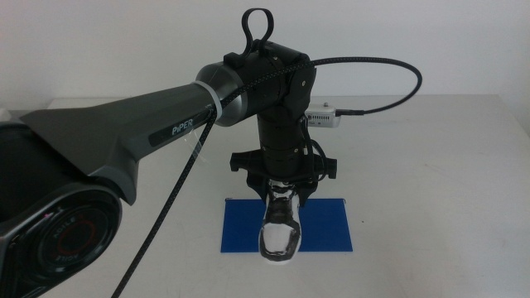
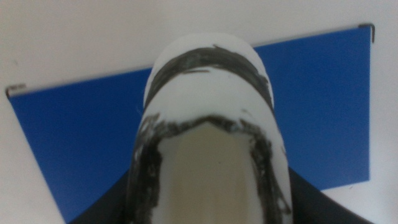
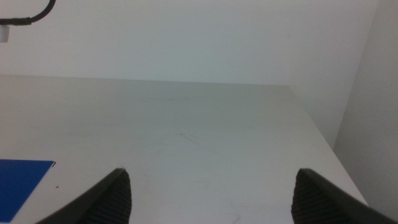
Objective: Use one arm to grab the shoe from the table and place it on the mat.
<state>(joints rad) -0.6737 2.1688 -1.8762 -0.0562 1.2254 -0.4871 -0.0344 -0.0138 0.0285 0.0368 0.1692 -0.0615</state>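
The robot's left gripper will set the shoe down at a slant across the middle of the blue mat [image 1: 282, 219] [image 2: 200, 129]. The shoe now hangs over the mat with its toe pointing back toward the robot.
The left arm [image 1: 166, 124] reaches in from the left, and its gripper [image 1: 284, 190] is shut on the shoe [image 1: 280, 225], a white sneaker with dark trim. The shoe hangs toe-forward over the middle of the blue mat [image 1: 327, 228], its toe past the mat's near edge. In the left wrist view the shoe [image 2: 208, 93] fills the centre between the dark jaws, with the mat [image 2: 323, 99] spread beneath it. Whether the sole touches the mat cannot be told. The right gripper [image 3: 211, 199] is open over the bare table [image 3: 205, 124], away from the shoe.
The white table [image 1: 431, 165] stretches around the mat on all sides. A black cable [image 1: 397, 70] loops from the left arm's wrist to a small white connector [image 1: 321, 116]. One corner of the mat [image 3: 18, 180] shows in the right wrist view.
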